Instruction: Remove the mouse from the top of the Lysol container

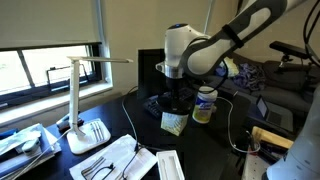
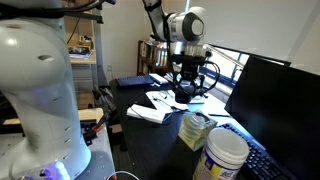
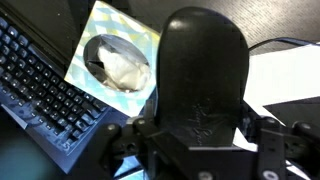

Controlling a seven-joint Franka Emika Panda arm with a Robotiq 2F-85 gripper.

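Note:
My gripper should first lower the black mouse, now held well above the desk, and then release it on the bare dark desk [image 1: 146,139] between the tissue box and the white papers.
The black mouse [image 3: 205,60] fills the middle of the wrist view, sitting between my gripper's [image 3: 200,140] fingers, which are closed against its sides. In both exterior views the gripper [image 1: 178,97] [image 2: 187,86] is well above the dark desk, away from the Lysol container. The Lysol container [image 1: 205,104] [image 2: 225,155] stands upright, with a yellow lower body and a whitish top, and nothing lies on it. It is off to one side of the gripper in an exterior view. The fingertips are hidden behind the mouse.
A patterned tissue box [image 1: 175,122] [image 2: 195,128] [image 3: 115,60] stands close to the gripper. A black keyboard [image 3: 45,85] and a monitor [image 2: 270,95] are nearby. White papers [image 1: 120,158] [image 3: 290,75] and a white desk lamp [image 1: 80,95] are on the desk.

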